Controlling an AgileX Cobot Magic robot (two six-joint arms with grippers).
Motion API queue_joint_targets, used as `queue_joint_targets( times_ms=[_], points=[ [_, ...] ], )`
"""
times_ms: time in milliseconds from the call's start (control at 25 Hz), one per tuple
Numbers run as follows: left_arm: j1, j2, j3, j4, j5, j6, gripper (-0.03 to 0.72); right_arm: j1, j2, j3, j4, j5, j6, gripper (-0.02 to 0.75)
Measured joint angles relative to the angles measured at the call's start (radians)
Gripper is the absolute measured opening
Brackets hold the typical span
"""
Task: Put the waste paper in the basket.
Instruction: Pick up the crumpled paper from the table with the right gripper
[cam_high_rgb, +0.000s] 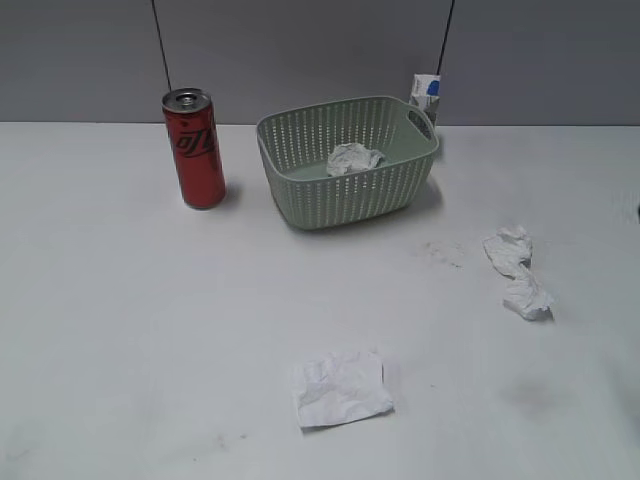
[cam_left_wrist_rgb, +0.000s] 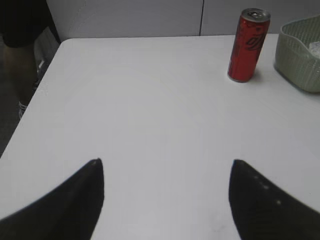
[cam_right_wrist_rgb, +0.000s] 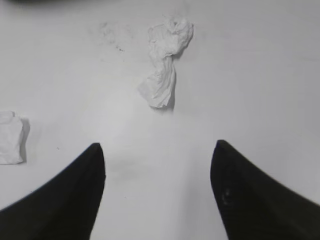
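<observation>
My right gripper should close on the narrow middle (cam_high_rgb: 519, 271) (cam_right_wrist_rgb: 167, 61) of the long twisted wad, where the paper pinches in between its wider ends.
The pale green basket (cam_high_rgb: 300, 205) stands at the back middle of the white table, with one crumpled white paper wad (cam_high_rgb: 354, 158) inside. A flat squarish paper (cam_high_rgb: 340, 388) lies at the front middle. A long twisted wad (cam_high_rgb: 515, 272) lies on the right; whether it is one piece or two touching I cannot tell. In the right wrist view my right gripper (cam_right_wrist_rgb: 157, 150) is open and empty, just short of that wad (cam_right_wrist_rgb: 164, 65), with the flat paper (cam_right_wrist_rgb: 11, 137) at the left. My left gripper (cam_left_wrist_rgb: 167, 165) is open and empty over bare table, the basket (cam_left_wrist_rgb: 300, 55) far right. Neither gripper shows in the exterior view.
A red drink can (cam_high_rgb: 195, 148) stands upright left of the basket, also in the left wrist view (cam_left_wrist_rgb: 248, 45). A small white-and-blue carton (cam_high_rgb: 425, 92) stands behind the basket. The table's left edge (cam_left_wrist_rgb: 30, 107) and a person's leg (cam_left_wrist_rgb: 20, 65) show beyond it.
</observation>
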Motion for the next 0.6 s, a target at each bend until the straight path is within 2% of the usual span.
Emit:
queue_joint_targets(
  times_ms=[360,600],
  points=[
    [0.000,-0.025,0.024,0.001,0.014,-0.006,0.591,0.048,0.350,-0.082,-0.012,-0.130,-0.012,0.498],
    [0.000,-0.025,0.024,0.002,0.014,-0.007,0.591,0.110,0.563,-0.089,-0.098,-0.257,-0.024,0.498]
  ],
)
